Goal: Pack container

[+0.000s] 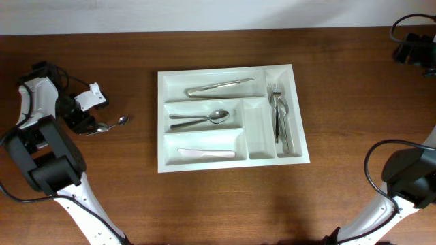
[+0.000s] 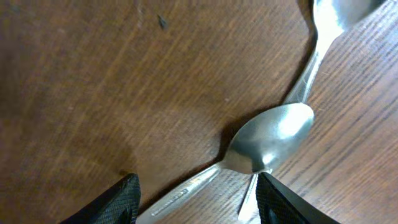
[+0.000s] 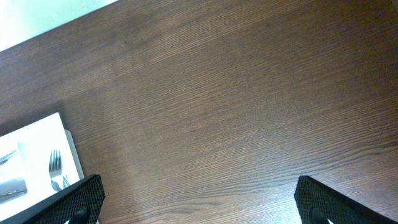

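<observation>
The near spoon lies slanted between my left gripper's fingers with its bowl over the other spoon's handle, so I should turn the gripper and pinch the near spoon's handle [image 2: 184, 193].
The container, a white cutlery tray [image 1: 161, 136], lies mid-table. It holds a knife [image 1: 219, 87] in the top compartment, spoons [image 1: 201, 120] in the middle one, a pale knife [image 1: 206, 154] in the bottom one and forks [image 1: 280, 116] in the right narrow one. The inner narrow compartment is empty. Two loose spoons [image 1: 112, 124] lie on the table left of the tray. My left gripper [image 1: 88, 122] is open low over them. In the left wrist view its fingers [image 2: 199, 205] straddle the handle of one spoon [image 2: 277, 134]. A second spoon [image 2: 336, 12] lies beyond. My right gripper [image 1: 414, 49] is open and empty at the far right.
The right wrist view shows bare wood between the open fingers [image 3: 199, 199], with the tray's corner [image 3: 37, 146] and its forks [image 3: 55, 168] at the left edge. Cables loop beside both arm bases.
</observation>
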